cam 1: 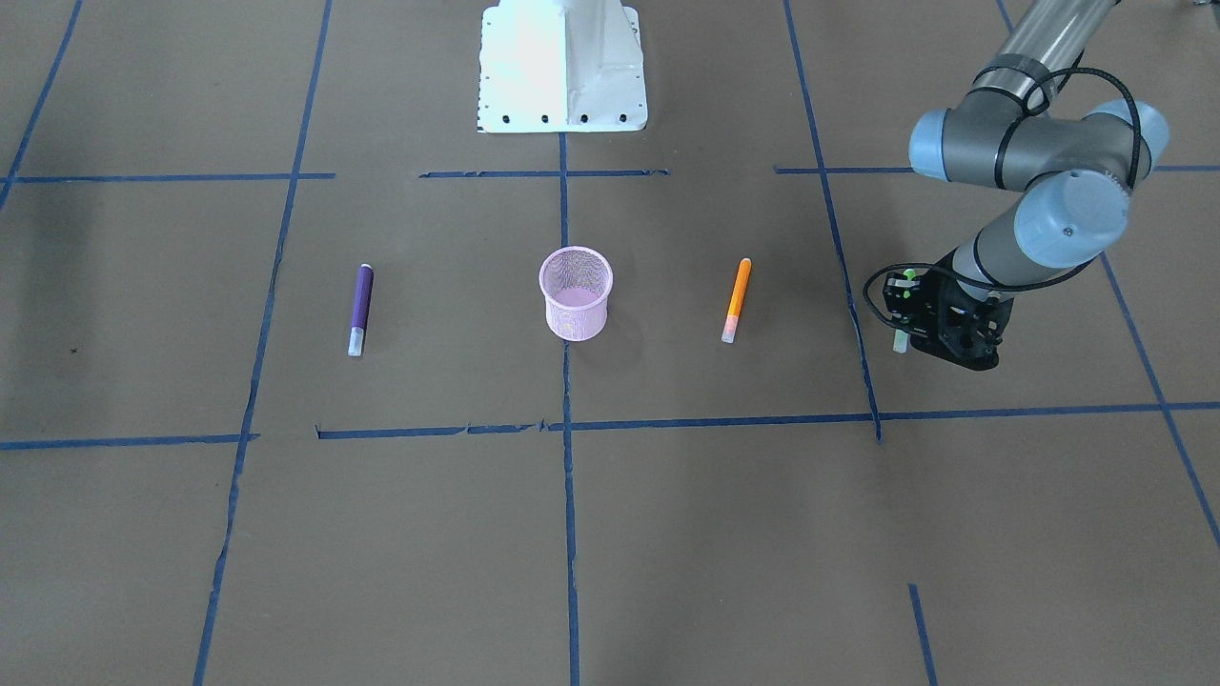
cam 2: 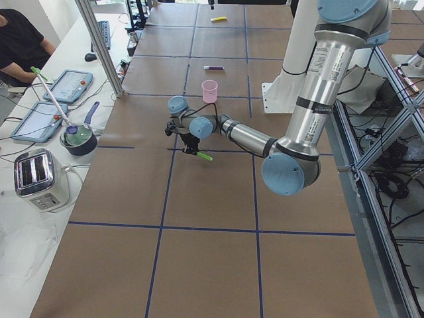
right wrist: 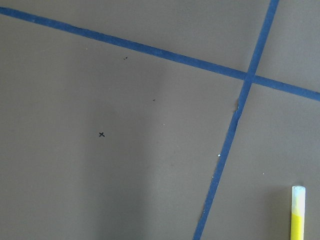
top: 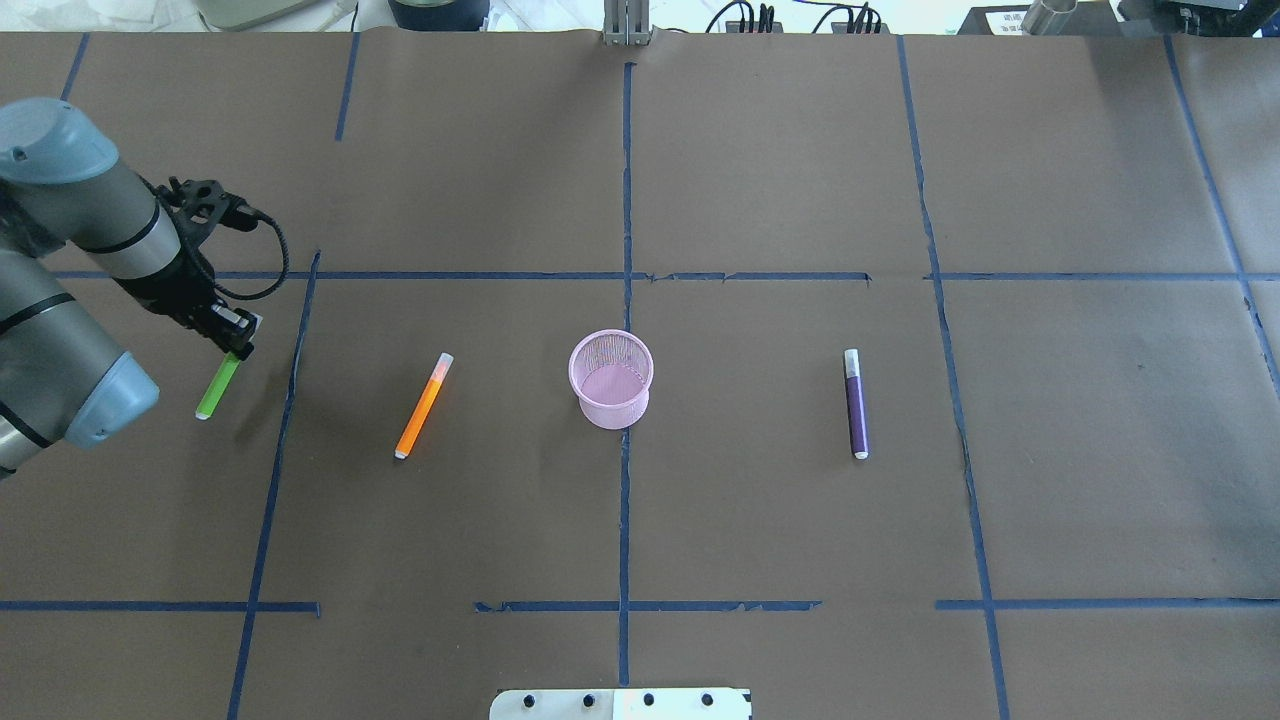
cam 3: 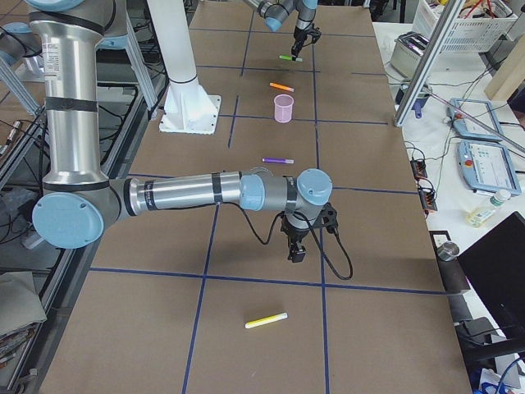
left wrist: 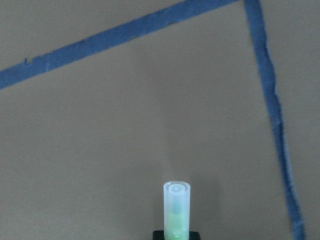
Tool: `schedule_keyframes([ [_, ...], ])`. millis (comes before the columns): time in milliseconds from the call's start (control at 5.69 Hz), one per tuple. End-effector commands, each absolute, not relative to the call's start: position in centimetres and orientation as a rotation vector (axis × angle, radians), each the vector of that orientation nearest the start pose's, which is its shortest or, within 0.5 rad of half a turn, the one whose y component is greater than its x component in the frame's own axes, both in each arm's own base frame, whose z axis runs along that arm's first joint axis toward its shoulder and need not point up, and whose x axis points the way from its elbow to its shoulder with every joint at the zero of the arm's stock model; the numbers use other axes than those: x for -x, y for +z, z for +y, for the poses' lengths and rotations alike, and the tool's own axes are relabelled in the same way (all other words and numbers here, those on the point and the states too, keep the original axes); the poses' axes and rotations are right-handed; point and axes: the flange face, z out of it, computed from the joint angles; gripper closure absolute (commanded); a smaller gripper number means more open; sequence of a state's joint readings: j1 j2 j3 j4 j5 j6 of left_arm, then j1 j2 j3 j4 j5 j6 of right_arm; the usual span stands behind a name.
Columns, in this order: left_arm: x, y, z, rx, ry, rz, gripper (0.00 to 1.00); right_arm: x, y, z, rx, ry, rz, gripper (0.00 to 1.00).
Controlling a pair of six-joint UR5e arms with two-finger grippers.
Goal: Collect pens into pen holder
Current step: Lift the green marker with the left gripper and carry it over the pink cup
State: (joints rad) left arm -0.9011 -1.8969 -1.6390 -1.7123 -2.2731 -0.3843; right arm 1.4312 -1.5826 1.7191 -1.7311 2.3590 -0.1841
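Observation:
My left gripper is to let the green pen drop through the open top of the pink mesh pen holder [cam 1: 574, 279].
The pink mesh pen holder [top: 611, 380] [cam 1: 576, 291] stands upright at the table's middle. An orange pen [top: 423, 405] lies flat to its left in the overhead view, and a purple pen [top: 855, 405] lies flat to its right. My left gripper [top: 238, 350] [cam 1: 904, 319] is shut on a green pen [top: 218, 387], whose pale cap [left wrist: 176, 202] sticks out past the fingers. A yellow pen [cam 3: 267, 320] [right wrist: 298, 212] lies far out near my right gripper [cam 3: 295, 249]. Whether that gripper is open or shut I cannot tell.
The white robot base [cam 1: 562, 67] stands at the table's robot side. Blue tape lines [top: 625, 200] grid the brown tabletop. A side bench with a toaster [cam 2: 36, 175], tablets and a seated person runs along the far side.

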Motion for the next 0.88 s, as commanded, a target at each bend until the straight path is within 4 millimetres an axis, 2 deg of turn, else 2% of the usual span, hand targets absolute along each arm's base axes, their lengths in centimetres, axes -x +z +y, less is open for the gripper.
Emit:
schedule_keyframes([
  [0,-33.6,30.1,-52.2,-0.321,0.523,0.940,1.00,0.5,60.4,-48.8,-0.002,-0.300,-0.790,0.00],
  [176,-35.0,24.0,-51.5,-0.397,0.442,1.005,1.00,0.5,60.3,-48.8,-0.002,-0.300,-0.792,0.00],
  [352,-36.7,19.1,-51.4,-0.512,0.374,1.050,1.00,0.5,60.4,-48.8,0.000,-0.299,-0.790,0.00],
  [527,-40.4,16.5,-48.8,-0.644,0.333,1.044,0.98,0.5,60.4,-48.8,-0.002,-0.300,-0.792,0.00],
  [703,-46.3,15.4,-44.6,-0.730,0.253,1.000,0.98,0.5,60.4,-48.8,-0.002,-0.300,-0.792,0.00],
])
